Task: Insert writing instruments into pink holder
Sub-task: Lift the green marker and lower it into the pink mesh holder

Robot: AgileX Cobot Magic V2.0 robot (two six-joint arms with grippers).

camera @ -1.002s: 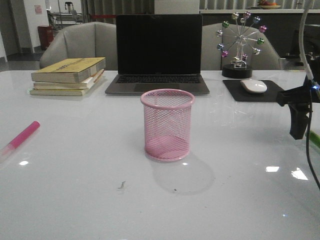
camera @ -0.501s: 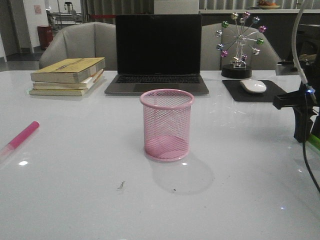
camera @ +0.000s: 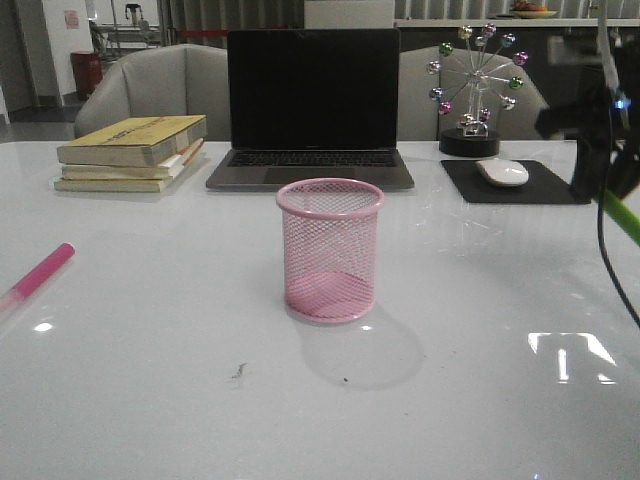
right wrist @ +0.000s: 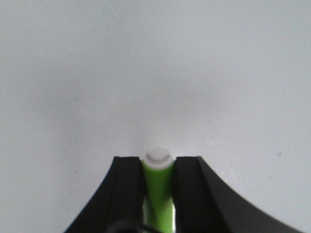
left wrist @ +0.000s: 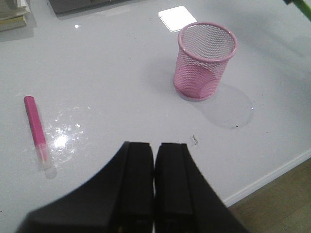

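Note:
My right gripper needs to let go of the lime green marker inside the empty pink holder (camera: 329, 232), where it will lean toward the holder's rim on the laptop side.
The pink holder (camera: 330, 250) stands upright and empty at the middle of the white table; it also shows in the left wrist view (left wrist: 206, 60). The magenta marker (camera: 38, 272) lies flat near the table's left edge, apart from my left gripper (left wrist: 154, 145), which is shut with nothing between its fingers (left wrist: 37, 128). At the far right my right gripper (right wrist: 158, 160) is shut on the lime green marker (right wrist: 159, 194), whose pale end pokes out past the fingertips. In the front view that green marker (camera: 622, 218) slants down below the raised right arm (camera: 598, 130).
A laptop (camera: 312, 105) stands behind the holder. Stacked books (camera: 130, 152) lie at the back left. A mouse (camera: 502, 172) on a black pad and a ferris-wheel ornament (camera: 478, 90) sit at the back right. The table's near edge (left wrist: 272, 174) shows in the left wrist view.
My right arm has risen from table height with the green marker in its grip. The holder and the magenta marker have stayed where they were.

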